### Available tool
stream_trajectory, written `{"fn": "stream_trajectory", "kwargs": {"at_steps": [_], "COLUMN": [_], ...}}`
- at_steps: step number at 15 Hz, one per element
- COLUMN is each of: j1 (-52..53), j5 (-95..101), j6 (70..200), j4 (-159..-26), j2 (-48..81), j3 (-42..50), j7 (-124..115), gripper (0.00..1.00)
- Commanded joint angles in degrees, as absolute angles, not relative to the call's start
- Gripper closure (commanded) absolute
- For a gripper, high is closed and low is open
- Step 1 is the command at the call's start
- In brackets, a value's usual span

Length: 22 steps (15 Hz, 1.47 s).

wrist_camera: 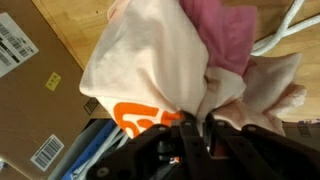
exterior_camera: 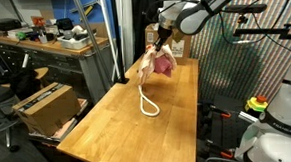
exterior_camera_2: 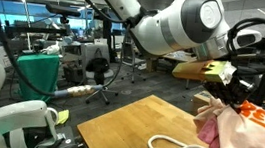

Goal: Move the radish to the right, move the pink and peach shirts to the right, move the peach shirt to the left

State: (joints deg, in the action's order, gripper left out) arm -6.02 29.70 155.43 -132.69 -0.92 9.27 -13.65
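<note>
The robot's gripper will let go of the heap of cloth on the wooden table's far end (exterior_camera: pixel 181 82), along the table's edge nearest the robot's base.
My gripper (exterior_camera: pixel 161 37) hangs over the far end of the wooden table (exterior_camera: pixel 118 127), shut on a bunch of cloth that dangles clear of the top. The cloth pinched between the fingers (wrist_camera: pixel 190 130) is the peach shirt (wrist_camera: pixel 150 60), pale cream with an orange print. The bright pink shirt (wrist_camera: pixel 222 30) hangs bundled in with it. In both exterior views the two garments droop below the gripper (exterior_camera_2: pixel 223 91) as one lump: peach shirt (exterior_camera: pixel 147 63) (exterior_camera_2: pixel 250 143), pink shirt (exterior_camera: pixel 166 62). The radish is out of view.
A thin white cord loop (exterior_camera: pixel 147 103) (exterior_camera_2: pixel 170 144) lies on the table under and in front of the hanging cloth. A cardboard box (exterior_camera: pixel 42 104) sits beside the table. A cluttered workbench (exterior_camera: pixel 44 46) and a green-draped table (exterior_camera_2: pixel 37 73) stand farther off.
</note>
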Motion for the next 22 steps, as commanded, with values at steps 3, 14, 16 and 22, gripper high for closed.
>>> {"fn": "stream_trajectory", "kwargs": {"at_steps": [3,14,16,22], "j1": [-9.4,-12.4,-12.9,-13.9], "j5": [34.6,37.3,37.6,40.2], "j6": [154.6,153.0,153.4,153.5], "j4": [-135.7,-139.4,-139.6,-138.5], "j2": [-4.0,-1.8,-1.0,3.2], "j3": [9.3,10.3,11.0,14.1], "j7": [-20.0,-24.8,-25.7,-30.0], "gripper": [0.97,0.97,0.97,0.97]}}
